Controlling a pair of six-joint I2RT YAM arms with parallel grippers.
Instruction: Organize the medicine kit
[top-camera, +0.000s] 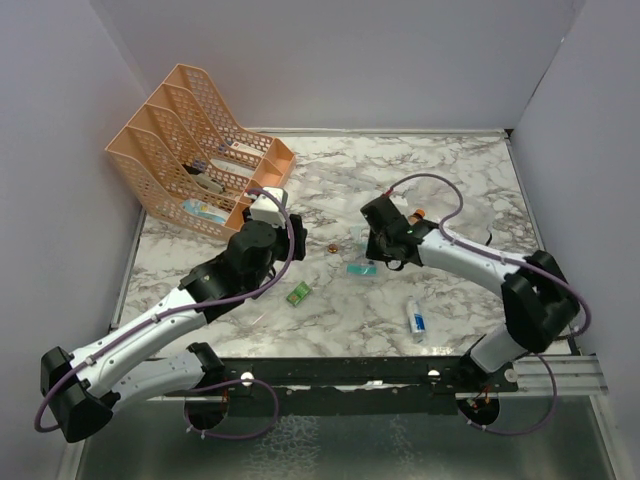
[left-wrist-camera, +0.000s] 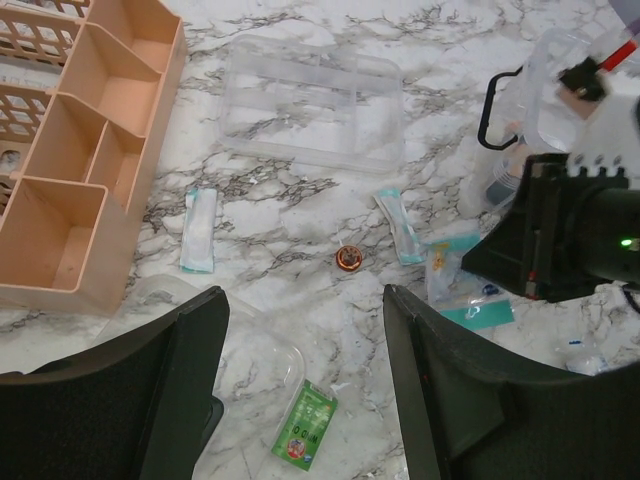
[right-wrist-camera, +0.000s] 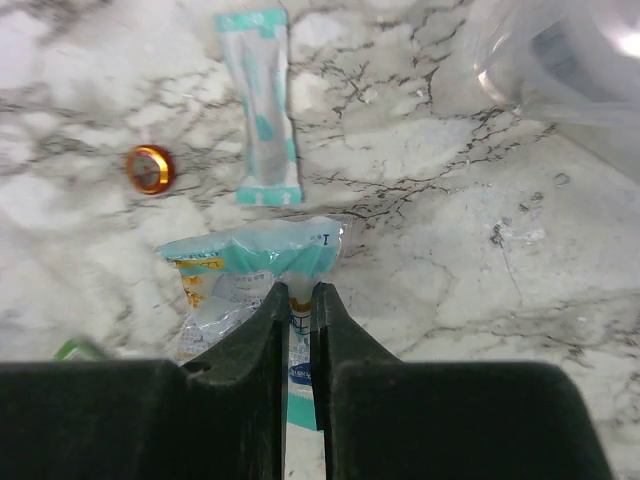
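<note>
My right gripper should set the teal and clear packet inside the clear handled container (top-camera: 449, 234) near the orange-capped bottle. The packet is now held just above the marble.
My right gripper (right-wrist-camera: 299, 290) is shut on a teal and clear plastic packet (right-wrist-camera: 250, 262), pinching its edge just above the marble; the packet also shows in the left wrist view (left-wrist-camera: 455, 280) and in the top view (top-camera: 362, 268). My left gripper (left-wrist-camera: 305, 340) is open and empty above a small green box (left-wrist-camera: 306, 425), which also shows in the top view (top-camera: 298, 294). A clear compartment kit tray (left-wrist-camera: 310, 100) lies further off. A round orange tin (left-wrist-camera: 348, 258) and teal sachets (left-wrist-camera: 198, 228) lie loose on the table.
A peach desk organiser (top-camera: 195, 150) stands at the back left. A white tube (top-camera: 416, 319) lies at the front right. A clear lid (left-wrist-camera: 255, 345) lies beside the green box. A clear handled container (left-wrist-camera: 545, 95) sits behind the right arm.
</note>
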